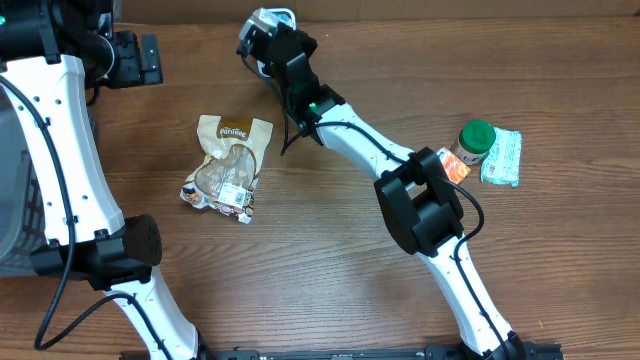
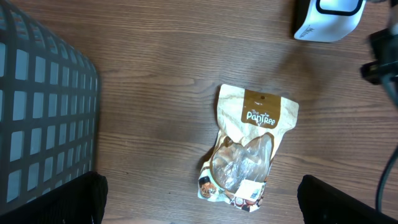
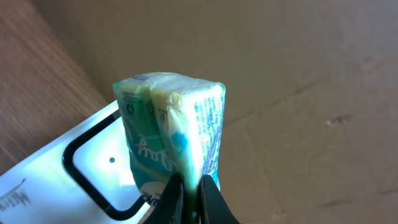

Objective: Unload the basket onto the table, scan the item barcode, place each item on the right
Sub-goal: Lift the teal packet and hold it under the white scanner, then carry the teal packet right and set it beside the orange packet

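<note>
My right gripper will put the teal packet, now upright just in front of the scanner, down on the orange packet's edge [image 1: 443,163], beside the green-lidded jar, and let go of it.
My right gripper [image 3: 189,202] is shut on a small teal and white tissue pack [image 3: 171,134], pinching its lower edge. The pack stands upright just in front of the white scanner [image 3: 74,171] and its black-rimmed window. I cannot make out a barcode on the pack. In the overhead view the right gripper [image 1: 262,40] is at the far edge of the table beside the scanner [image 1: 273,17]. My left gripper [image 2: 199,208] is open and empty, hanging high over a tan snack bag [image 2: 249,149]. Its dark fingers [image 2: 56,199] show at the bottom corners.
A grey mesh basket [image 2: 37,112] stands at the table's left edge. The snack bag [image 1: 228,165] lies left of centre. At the right are a green-lidded jar [image 1: 474,141], a teal packet [image 1: 502,157] and an orange packet [image 1: 453,166]. Cardboard [image 3: 298,74] rises behind the scanner.
</note>
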Controlling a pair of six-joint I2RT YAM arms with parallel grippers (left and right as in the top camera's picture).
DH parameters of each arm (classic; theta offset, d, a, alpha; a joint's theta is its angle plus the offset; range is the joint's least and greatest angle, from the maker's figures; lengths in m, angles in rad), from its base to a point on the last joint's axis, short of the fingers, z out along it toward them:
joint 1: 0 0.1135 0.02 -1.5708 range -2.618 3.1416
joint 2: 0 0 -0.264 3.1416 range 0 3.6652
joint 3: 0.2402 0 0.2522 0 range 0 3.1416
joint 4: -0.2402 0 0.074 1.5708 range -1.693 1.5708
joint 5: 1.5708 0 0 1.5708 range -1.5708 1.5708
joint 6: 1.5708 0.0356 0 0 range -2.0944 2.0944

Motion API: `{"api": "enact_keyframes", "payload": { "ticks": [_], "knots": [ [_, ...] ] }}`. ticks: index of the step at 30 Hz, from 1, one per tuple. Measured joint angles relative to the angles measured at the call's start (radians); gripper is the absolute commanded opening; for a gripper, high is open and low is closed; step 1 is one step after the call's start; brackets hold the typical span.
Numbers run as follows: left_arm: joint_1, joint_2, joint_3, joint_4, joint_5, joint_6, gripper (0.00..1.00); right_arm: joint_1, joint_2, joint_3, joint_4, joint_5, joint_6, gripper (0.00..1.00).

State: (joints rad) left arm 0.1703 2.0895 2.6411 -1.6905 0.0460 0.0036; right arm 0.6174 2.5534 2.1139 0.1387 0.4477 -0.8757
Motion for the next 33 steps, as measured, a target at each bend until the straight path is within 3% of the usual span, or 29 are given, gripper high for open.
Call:
{"api": "enact_keyframes", "payload": {
  "ticks": [22, 28, 33],
  "knots": [
    [0.0, 0.0, 0.0, 0.0, 0.0, 0.0, 1.0, 0.004, 0.002, 0.0, -0.052, -0.022, -0.121, 0.04],
    [0.0, 0.0, 0.0, 0.0, 0.0, 0.0, 0.99, 0.004, -0.001, 0.0, -0.086, -0.021, -0.016, 0.04],
    [0.0, 0.0, 0.0, 0.0, 0.0, 0.0, 0.99, 0.005, -0.063, -0.003, -0.242, -0.044, 0.152, 0.04]
  ]
}}
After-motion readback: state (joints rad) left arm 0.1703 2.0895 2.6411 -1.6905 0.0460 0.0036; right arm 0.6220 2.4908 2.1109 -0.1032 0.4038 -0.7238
